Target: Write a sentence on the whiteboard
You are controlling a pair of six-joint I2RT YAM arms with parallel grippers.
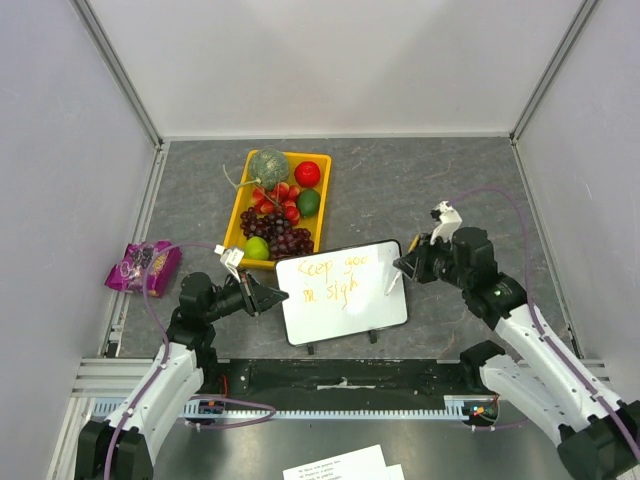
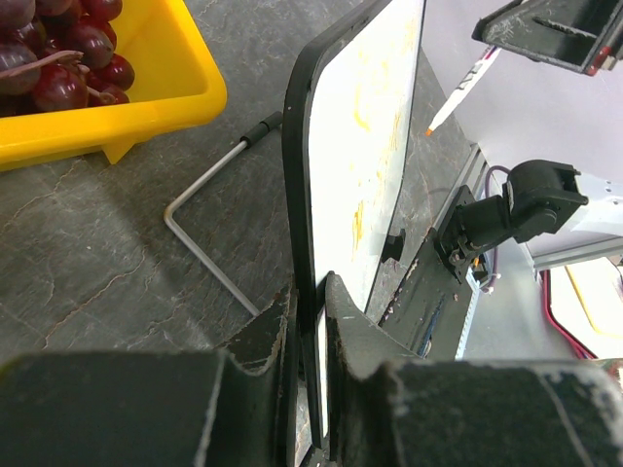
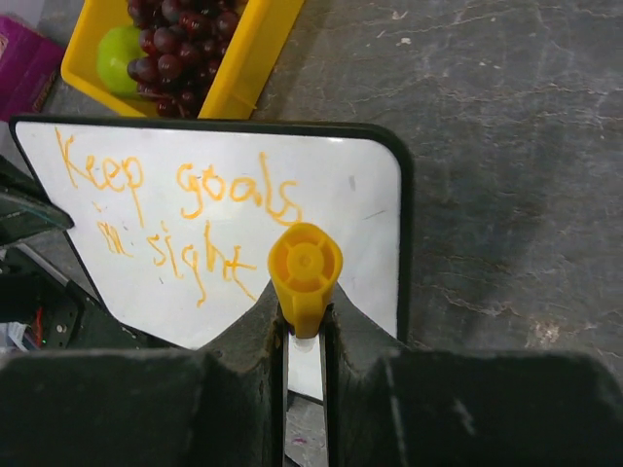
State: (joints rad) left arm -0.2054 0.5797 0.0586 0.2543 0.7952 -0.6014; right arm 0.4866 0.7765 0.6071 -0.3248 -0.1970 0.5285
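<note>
Next, I set the marker down with my right gripper on the bare grey table [image 1: 429, 270] [image 3: 477, 253] beside the whiteboard's dark edge.
The whiteboard [image 1: 340, 290] stands tilted at the table's near middle, propped on a wire stand [image 2: 209, 248]. The sentence [image 3: 175, 209] on it is two lines of orange letters, "Keep goals in sight". My left gripper [image 1: 275, 296] is shut on the board's left edge, and the left wrist view shows the dark frame [image 2: 297, 195] pinched between the fingers. My right gripper [image 1: 403, 265] is shut on a marker [image 3: 305, 268] with a yellow rear end. The marker's orange tip [image 2: 429, 129] points at the board's right part; contact with the surface is unclear.
A yellow tray [image 1: 237, 215] of fruit, with grapes, a lime and a melon, stands just behind the board's left corner. A purple packet [image 1: 145, 265] lies at the far left. Printed paper sheets [image 1: 340, 465] lie below the rail. Walls enclose three sides.
</note>
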